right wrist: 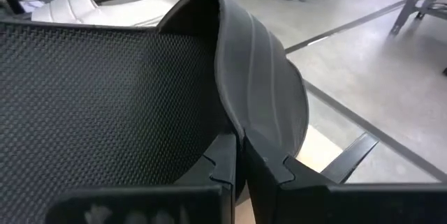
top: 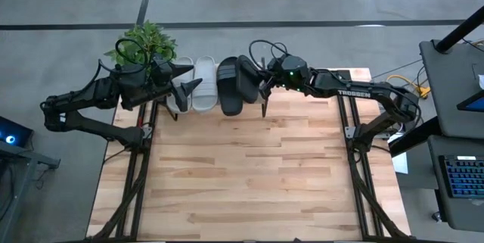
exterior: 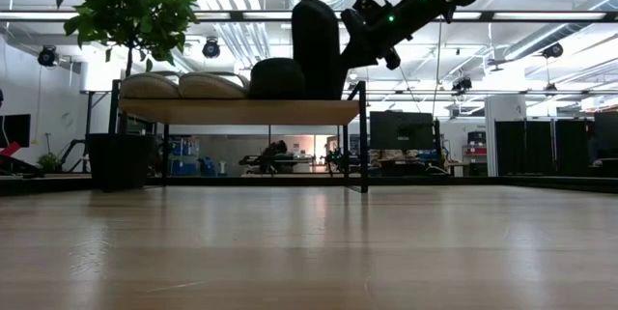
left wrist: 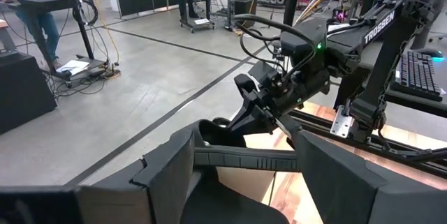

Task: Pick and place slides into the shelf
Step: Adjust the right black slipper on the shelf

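Observation:
The black slide in my right gripper is standing on end on the shelf. My right gripper will open to lay it down, then take its strap (right wrist: 257,77) to move it.
The shelf (exterior: 241,111) stands at the table's far edge. On its top board lie two light grey slides (exterior: 150,86) (exterior: 212,86) and one black slide (exterior: 277,78). A second black slide (exterior: 317,49) stands on end at the board's right end, held by my right gripper (exterior: 365,35), which comes in from the right. In the high view this slide (top: 248,78) sits beside my right gripper (top: 263,84). My left gripper (top: 187,90) is open above the grey slides (top: 203,84) and touches nothing. My right gripper (right wrist: 244,151) pinches the wide strap (right wrist: 262,98) of the black slide at its edge. One finger (right wrist: 218,165) is under the strap beside the textured footbed (right wrist: 105,98), the other outside. It comes slanting down from the table's right. The slide stands upright, its lower end (exterior: 319,93) at the shelf board.
A potted plant (top: 144,46) stands at the shelf's left end, close to my left arm. The wooden table (top: 249,175) spreads out on the near side of the shelf. Beyond the table are desks, cables and a keyboard (top: 463,176) on the right.

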`<action>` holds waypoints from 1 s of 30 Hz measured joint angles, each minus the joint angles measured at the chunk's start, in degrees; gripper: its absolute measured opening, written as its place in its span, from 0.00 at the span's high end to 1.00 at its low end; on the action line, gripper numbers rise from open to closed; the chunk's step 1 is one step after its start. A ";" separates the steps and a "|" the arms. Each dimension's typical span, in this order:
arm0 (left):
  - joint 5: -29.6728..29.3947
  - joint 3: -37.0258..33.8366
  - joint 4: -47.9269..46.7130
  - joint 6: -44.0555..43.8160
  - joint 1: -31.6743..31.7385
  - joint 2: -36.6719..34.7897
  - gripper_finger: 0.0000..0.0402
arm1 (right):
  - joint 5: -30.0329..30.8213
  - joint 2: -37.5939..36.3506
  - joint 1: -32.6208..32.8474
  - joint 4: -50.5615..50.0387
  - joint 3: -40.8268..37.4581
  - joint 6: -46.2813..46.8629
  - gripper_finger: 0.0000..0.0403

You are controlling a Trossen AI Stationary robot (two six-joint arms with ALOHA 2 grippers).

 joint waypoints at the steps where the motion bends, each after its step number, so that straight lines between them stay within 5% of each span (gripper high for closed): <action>1: 0.00 0.00 0.00 0.00 0.02 0.00 0.41 | 0.01 -0.08 0.09 -0.03 0.00 -0.13 0.97; 19: 0.00 0.00 0.00 0.04 0.02 0.07 0.41 | 0.17 -2.99 0.20 -7.17 0.11 -6.68 0.97; 30: 0.02 0.00 -0.01 0.00 0.02 0.17 0.41 | 0.20 -4.40 0.20 -12.72 1.34 -5.39 0.77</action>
